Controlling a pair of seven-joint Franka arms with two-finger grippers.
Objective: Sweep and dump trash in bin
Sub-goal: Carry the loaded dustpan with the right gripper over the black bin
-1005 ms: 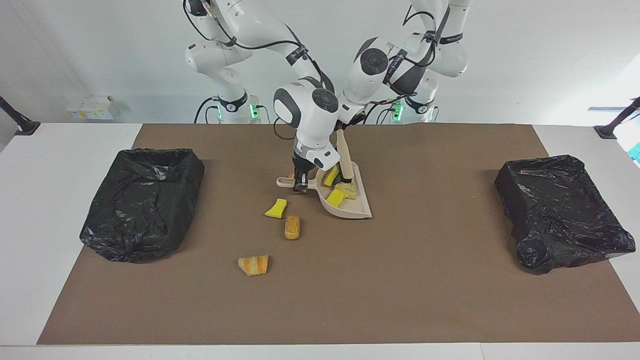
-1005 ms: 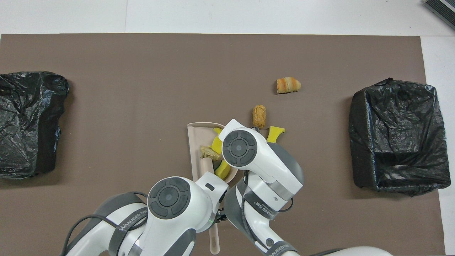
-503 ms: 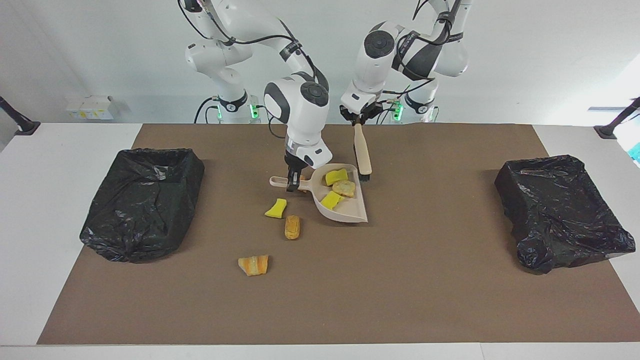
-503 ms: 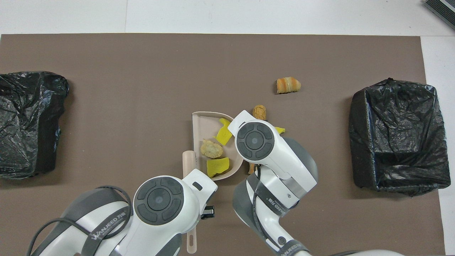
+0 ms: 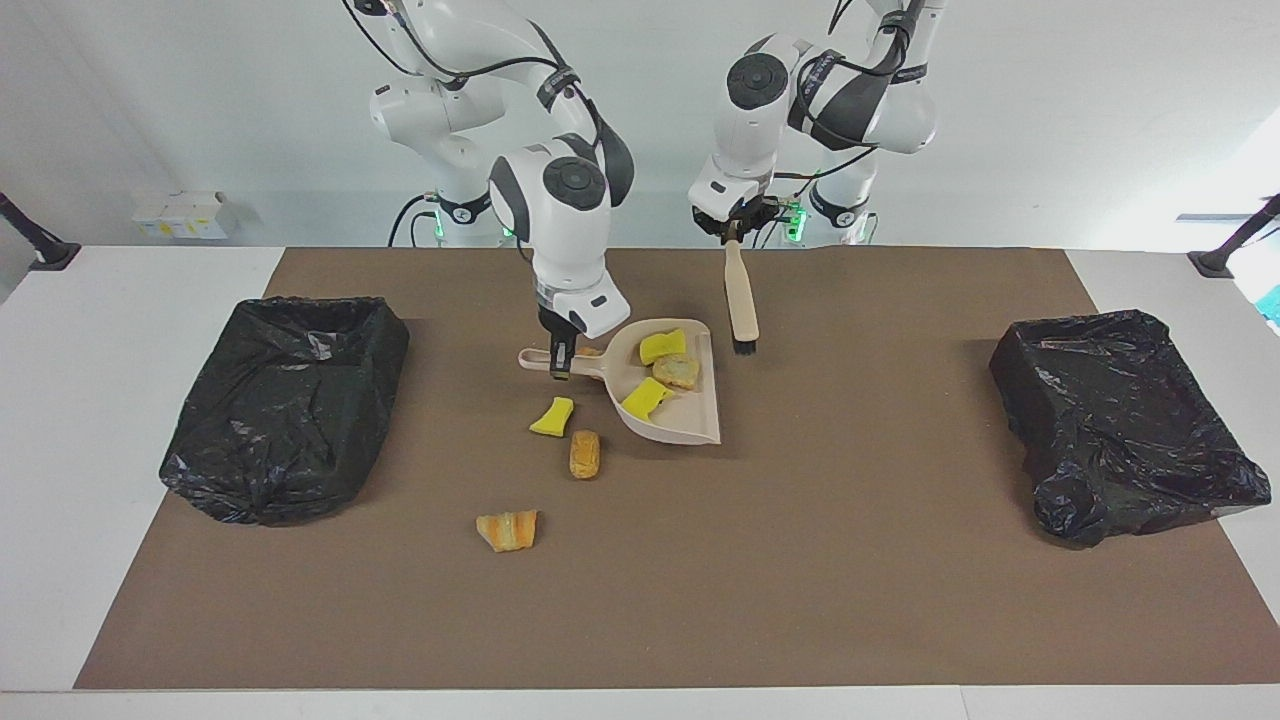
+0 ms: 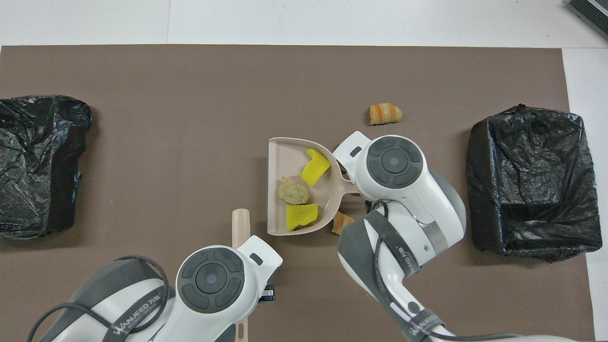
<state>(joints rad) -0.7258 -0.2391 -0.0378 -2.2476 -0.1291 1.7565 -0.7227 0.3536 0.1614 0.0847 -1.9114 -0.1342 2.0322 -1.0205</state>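
Note:
I need to use my left gripper to set the brush down on the brown mat on the near side of the beige dustpan [image 6: 264, 291].
My right gripper [image 5: 560, 362] is shut on the handle of the beige dustpan [image 5: 690, 422], which is held slightly raised above mid-table. In the pan [image 6: 280, 156] lie two yellow scraps [image 5: 664, 346] [image 5: 645, 397] and a bread-like piece [image 5: 678, 370]. Loose trash lies on the mat beside the pan: a yellow scrap [image 5: 552, 416], a brown chunk [image 5: 585, 453] and a striped orange piece [image 5: 508, 530] [image 6: 385, 113]. A small orange bit [image 6: 342, 222] lies by the pan's handle. My left gripper [image 5: 733, 232] is shut on the brush [image 5: 741, 300], which hangs bristles down beside the pan.
Two bins lined with black bags stand on the brown mat, one at the right arm's end [image 5: 285, 400] [image 6: 532, 183] and one at the left arm's end [image 5: 1120, 420] [image 6: 38, 164]. In the overhead view the arms cover both grippers.
The left gripper lifted the brush out of the dustpan and drew it sideways toward the left arm's end. The right gripper shifted the loaded dustpan a little toward the right arm's end.

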